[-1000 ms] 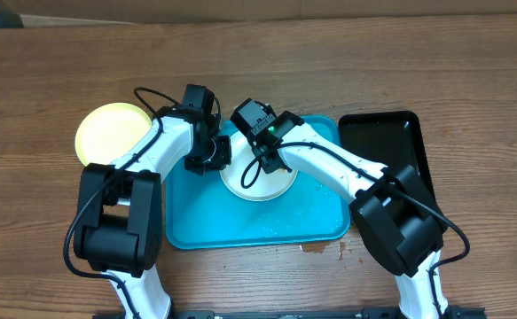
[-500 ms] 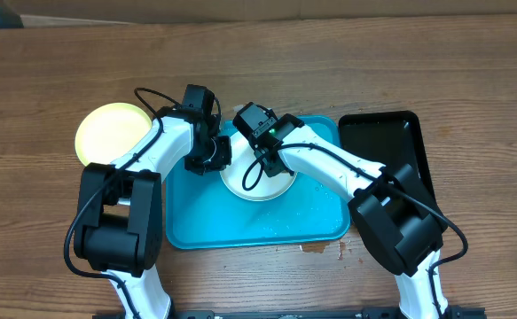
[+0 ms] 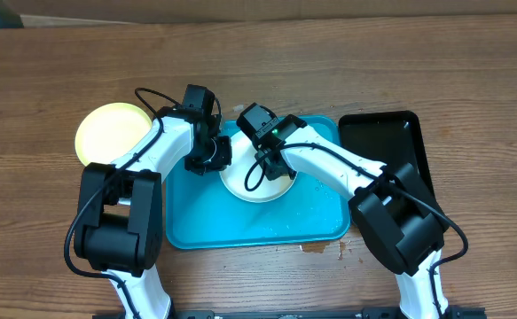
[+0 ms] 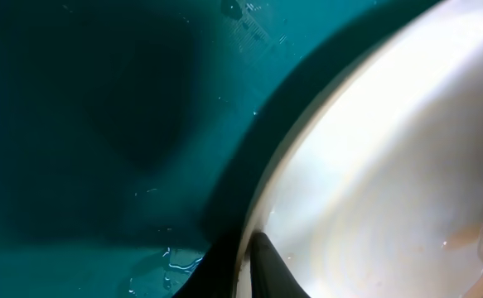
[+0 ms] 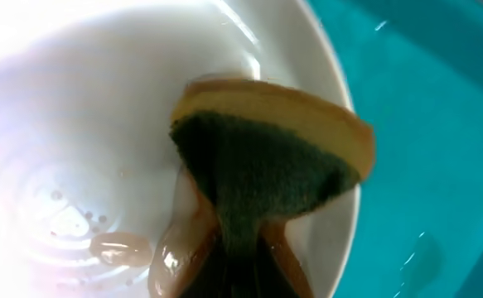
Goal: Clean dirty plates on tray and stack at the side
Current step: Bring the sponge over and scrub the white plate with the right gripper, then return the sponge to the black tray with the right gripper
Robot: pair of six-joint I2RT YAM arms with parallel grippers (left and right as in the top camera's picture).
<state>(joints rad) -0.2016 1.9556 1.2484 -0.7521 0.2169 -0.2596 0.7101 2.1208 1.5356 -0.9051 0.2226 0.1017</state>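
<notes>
Next, my right gripper releases its hold on the sponge and leaves it lying in the far half of the glossy black tray (image 3: 386, 153).
A white plate (image 3: 260, 185) lies on the turquoise tray (image 3: 240, 229). My left gripper (image 3: 210, 159) is shut on the plate's left rim (image 4: 253, 240). My right gripper (image 3: 271, 165) is shut on a sponge, yellow with a green scrub face (image 5: 266, 157), pressed on the plate (image 5: 84, 108). Brown sauce smears (image 5: 171, 248) lie on the plate beside the sponge. A pale yellow plate (image 3: 107, 131) lies on the table to the left of the tray. A third plate is not in view.
A glossy black tray (image 3: 387, 142) lies to the right of the turquoise tray. Water droplets wet the turquoise tray floor (image 4: 175, 261). A small brown spill (image 3: 316, 249) marks the table at the tray's front edge.
My right gripper with the sponge has shifted slightly to the front over the white plate. The left arm has not moved.
</notes>
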